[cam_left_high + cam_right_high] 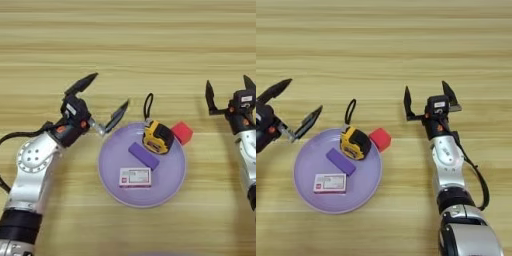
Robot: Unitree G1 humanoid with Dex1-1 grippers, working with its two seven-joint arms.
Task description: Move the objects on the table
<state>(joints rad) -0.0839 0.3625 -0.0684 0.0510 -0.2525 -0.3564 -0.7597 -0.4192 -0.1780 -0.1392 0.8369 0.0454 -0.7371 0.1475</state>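
Note:
Next, my left gripper closes on the end of the white box (124,178) nearest my left arm. That end is on the near part of the plate.
A yellow-and-black tape measure (158,137) sits on the far rim of the round lilac plate (112,172), its black loop strap (148,106) lying on the table beyond. A small flat white box (135,177) with a red mark lies on the plate's near part, next to a purple block (143,155). A small red cube (182,132) rests on the table (128,45) against the plate's right rim. My left gripper (105,97) is open just left of the plate, holding nothing. My right gripper (429,99) is open and empty, to the right of the cube.
The wooden table stretches far behind the plate and both grippers. My left arm (35,170) reaches in from the lower left, my right arm (448,170) from the lower right.

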